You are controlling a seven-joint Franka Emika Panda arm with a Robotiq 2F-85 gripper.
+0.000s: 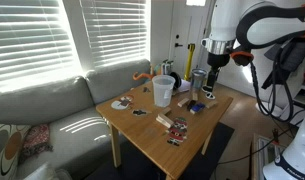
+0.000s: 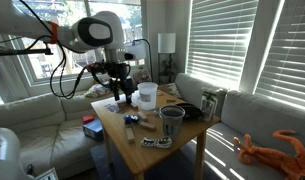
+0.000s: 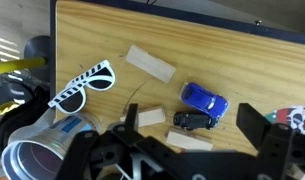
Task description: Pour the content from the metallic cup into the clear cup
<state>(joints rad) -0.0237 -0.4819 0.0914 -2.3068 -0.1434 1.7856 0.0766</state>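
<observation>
I need to next move my gripper to the metallic cup and close it on the cup's rim (image 1: 201,71) (image 3: 12,147), at the side nearest the yellow pole.
The metallic cup (image 1: 198,81) is a small silver-grey cylinder standing upright near the table's far side. In the wrist view it (image 3: 37,150) fills the lower left corner with its open rim showing. The clear cup (image 1: 163,91) is a wide whitish tumbler, upright near the table's middle, apart from the metallic cup. My gripper (image 1: 213,68) hangs above the table just beside the metallic cup, not touching it. Its fingers (image 3: 192,140) are spread wide with nothing between them. It also shows in an exterior view (image 2: 117,90).
On the wooden table (image 3: 242,60) lie white striped sunglasses (image 3: 82,88), a blue toy car (image 3: 204,97), a black toy car (image 3: 194,120) and wooden blocks (image 3: 152,65). A sofa (image 1: 42,110) runs along one side of the table. An orange toy (image 1: 142,75) lies behind the table.
</observation>
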